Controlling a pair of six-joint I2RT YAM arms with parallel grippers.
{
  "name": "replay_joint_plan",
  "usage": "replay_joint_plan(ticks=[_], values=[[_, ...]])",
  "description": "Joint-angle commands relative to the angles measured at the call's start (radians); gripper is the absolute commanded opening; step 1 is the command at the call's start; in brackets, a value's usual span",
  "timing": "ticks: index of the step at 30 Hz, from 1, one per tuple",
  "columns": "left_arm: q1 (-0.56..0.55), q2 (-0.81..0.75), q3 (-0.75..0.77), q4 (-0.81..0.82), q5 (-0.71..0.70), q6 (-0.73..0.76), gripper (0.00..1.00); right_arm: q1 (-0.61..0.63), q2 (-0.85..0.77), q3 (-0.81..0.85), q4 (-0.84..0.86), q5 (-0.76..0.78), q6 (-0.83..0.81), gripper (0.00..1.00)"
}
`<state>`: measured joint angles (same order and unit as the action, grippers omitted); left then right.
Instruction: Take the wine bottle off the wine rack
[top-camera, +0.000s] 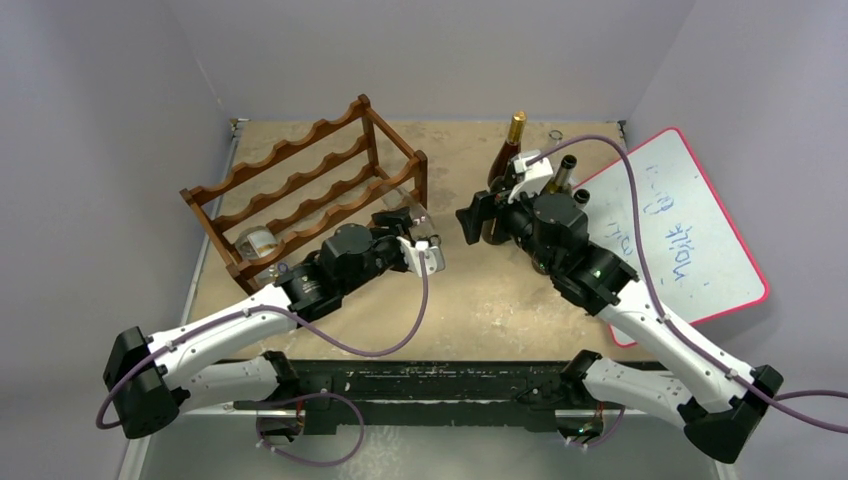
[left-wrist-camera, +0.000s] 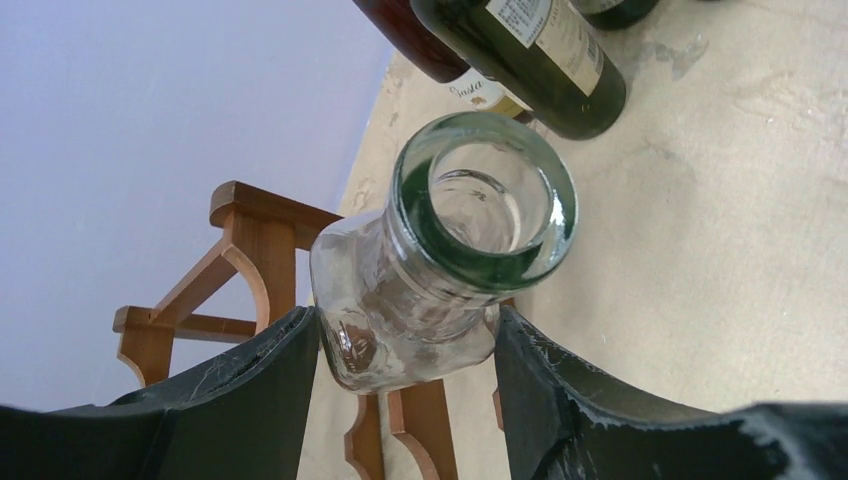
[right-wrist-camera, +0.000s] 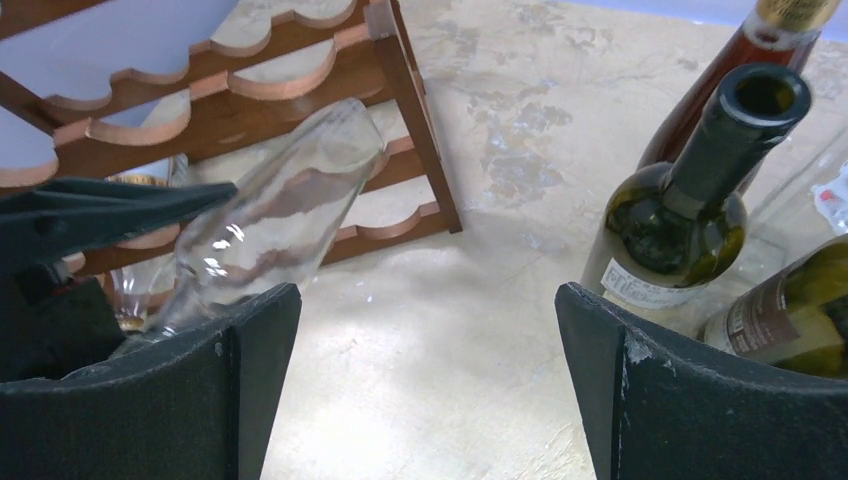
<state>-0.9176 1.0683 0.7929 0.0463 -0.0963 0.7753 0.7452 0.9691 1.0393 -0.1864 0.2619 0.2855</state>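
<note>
Next, my left gripper sets down and releases the clear bottle on the table (top-camera: 494, 273) (left-wrist-camera: 688, 130) in front of the dark green bottle.
The dark reddish-brown wine rack (top-camera: 300, 185) stands at the back left and also shows in the right wrist view (right-wrist-camera: 250, 95). My left gripper (left-wrist-camera: 405, 350) is shut on the body of a clear, empty wine bottle (left-wrist-camera: 440, 270). It holds the bottle tilted, mouth upward, in front of the rack's right end (right-wrist-camera: 280, 215). In the top view this gripper (top-camera: 412, 228) sits at the rack's near right corner. My right gripper (right-wrist-camera: 428, 330) is open and empty above bare table, right of the rack (top-camera: 470, 220).
Another bottle with a label (top-camera: 262, 243) lies in the rack's lowest tier. A dark green bottle (right-wrist-camera: 690, 200), an amber bottle with gold foil (top-camera: 515, 135) and a further green bottle (right-wrist-camera: 790, 310) stand close to my right gripper. A red-framed whiteboard (top-camera: 690, 230) lies at the right.
</note>
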Motion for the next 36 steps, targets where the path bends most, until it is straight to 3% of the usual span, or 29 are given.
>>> replay_joint_plan(ticks=[1,7,16,23,36], values=[[-0.004,-0.054,0.066,0.113,-0.008,-0.097,0.00,0.002,-0.003,-0.061,0.123,-0.025,-0.038,1.00],[-0.004,-0.085,0.095,0.089,-0.002,-0.157,0.00,0.003,-0.011,-0.140,0.206,-0.062,-0.045,1.00],[-0.004,-0.087,0.191,0.037,0.003,-0.239,0.00,0.002,0.047,-0.178,0.392,-0.345,-0.209,0.98],[-0.004,-0.066,0.236,0.009,-0.008,-0.301,0.00,0.002,0.124,-0.180,0.556,-0.506,-0.227,0.94],[-0.004,-0.008,0.326,0.030,-0.088,-0.641,0.00,0.002,0.117,-0.240,0.640,-0.507,-0.261,0.98]])
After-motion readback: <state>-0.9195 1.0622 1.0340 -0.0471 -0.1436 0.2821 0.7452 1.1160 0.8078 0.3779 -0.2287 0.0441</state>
